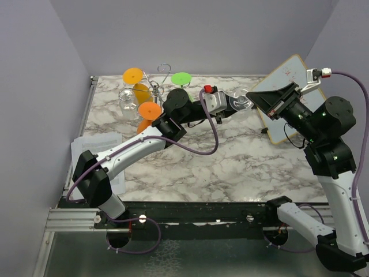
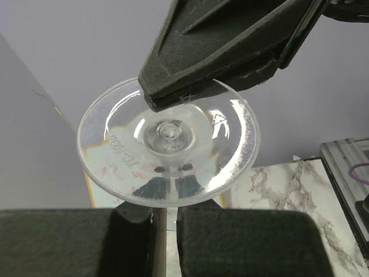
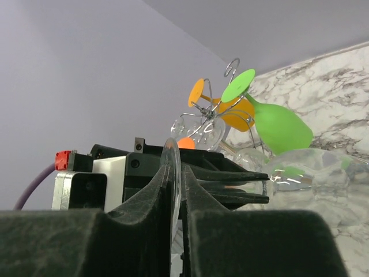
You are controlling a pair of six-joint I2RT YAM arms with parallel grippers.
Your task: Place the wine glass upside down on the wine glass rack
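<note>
My left gripper needs to take the wine glass's foot [image 2: 118, 156] from my right gripper, since it is covering the wine glass's stem, which has to go into the rack.
A clear wine glass [image 1: 241, 101] hangs in the air between my two grippers, upside down. My left gripper [image 1: 229, 105] is shut on its stem; in the left wrist view the stem runs between the pads [image 2: 166, 222] and the round foot [image 2: 115, 156] faces the camera. My right gripper [image 1: 254, 99] is shut on the foot's rim, seen edge-on in the right wrist view [image 3: 173, 161], with the bowl [image 3: 314, 173] to the right. The silver wire wine glass rack [image 1: 157, 88] stands at the back left, apart from both grippers.
The rack [image 3: 214, 107] holds upside-down glasses: an orange one [image 1: 133, 75], a green one [image 1: 181, 78], another orange one [image 1: 150, 110] and a clear one [image 1: 127, 99]. A white board [image 1: 286, 112] leans at the right. Papers [image 1: 95, 144] lie at the left edge.
</note>
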